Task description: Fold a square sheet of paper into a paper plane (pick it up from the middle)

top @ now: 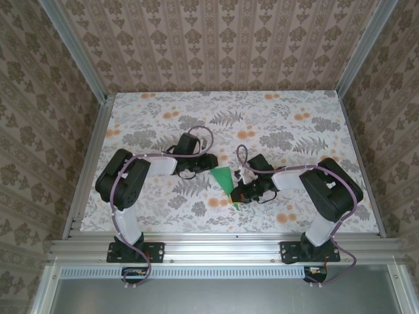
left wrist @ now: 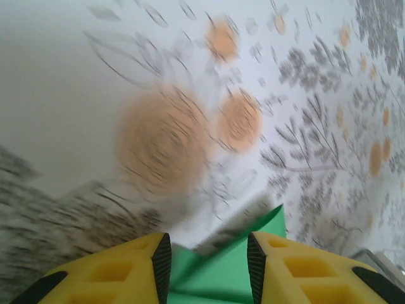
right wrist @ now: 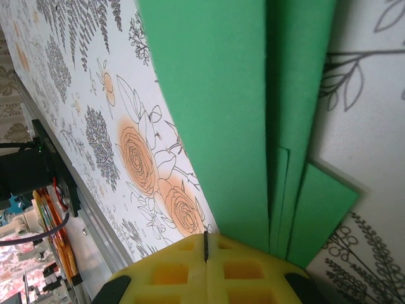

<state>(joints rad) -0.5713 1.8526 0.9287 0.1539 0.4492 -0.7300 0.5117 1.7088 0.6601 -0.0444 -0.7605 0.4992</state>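
Observation:
Next, I back my closed right gripper off from the green paper's narrow end, as it is away from the middle, then open it and take the paper's middle fold (top: 226, 181).
The green sheet of paper (top: 223, 178) lies on the floral table between the two grippers, folded into a narrow pointed wedge. My left gripper (top: 207, 165) stands at its wide far end. In the left wrist view its jaws (left wrist: 207, 244) are apart, and the paper (left wrist: 221, 272) lies between and under the yellow fingers, one corner reaching past the right finger. My right gripper (top: 237, 196) sits at the narrow near end. In the right wrist view its jaws (right wrist: 205, 239) are pressed together with nothing showing in the seam, and the layered paper (right wrist: 221, 95) stretches away just beside them.
The floral tablecloth (top: 281, 118) covers the table, with open surface at the back. Aluminium rails (top: 222, 243) run along the near edge and both sides, and wallpapered walls close in the space. The right wrist view shows the table's edge rail (right wrist: 88, 215) close by.

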